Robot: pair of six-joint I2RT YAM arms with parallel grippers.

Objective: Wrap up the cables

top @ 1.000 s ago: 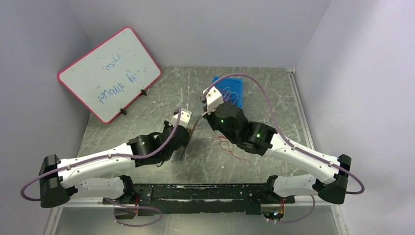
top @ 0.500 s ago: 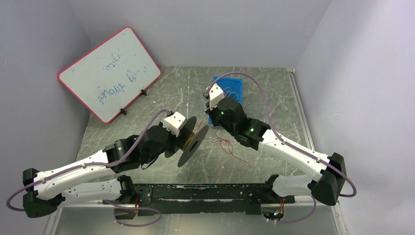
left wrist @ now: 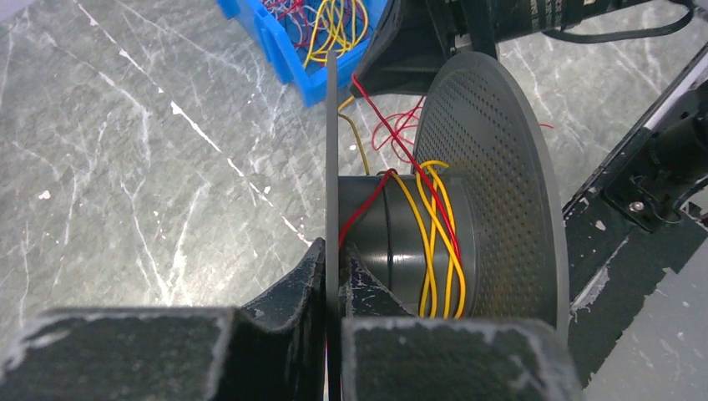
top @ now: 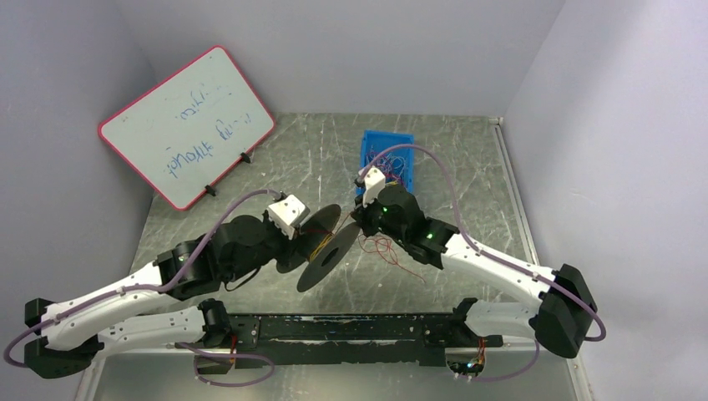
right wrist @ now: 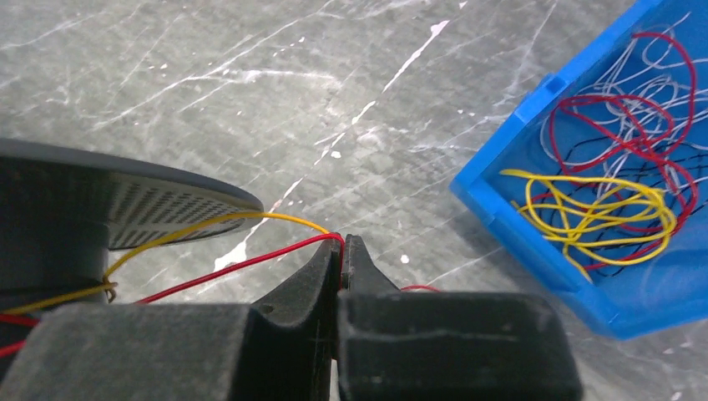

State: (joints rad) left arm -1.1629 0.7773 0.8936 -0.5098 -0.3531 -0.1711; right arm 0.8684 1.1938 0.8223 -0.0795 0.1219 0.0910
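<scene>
My right gripper grips the yellow cable's end with the red cable, so it should open and take the red cable alone [right wrist: 288, 249] before winding further.
My left gripper [left wrist: 332, 266] is shut on one thin flange of a dark grey spool [left wrist: 417, 242], held above the table [top: 321, 246]. Yellow cable [left wrist: 434, 251] and red cable [left wrist: 367, 205] are wound on its hub. My right gripper [right wrist: 341, 244] is shut on the red cable [right wrist: 242, 266], which runs taut to the spool [right wrist: 159, 205]; a yellow cable [right wrist: 209, 224] arcs beside it. In the top view the right gripper [top: 357, 219] sits just right of the spool, with loose red cable [top: 392, 255] on the table below it.
A blue bin [top: 388, 159] of tangled red, yellow and white wires [right wrist: 601, 192] stands behind the right gripper. A whiteboard [top: 188, 125] leans at the back left. The arms' base rail [top: 351, 327] runs along the near edge.
The left arm has drawn back left with the spool, turning its discs more into view. The right gripper has come down and toward the spool from near the bin.
</scene>
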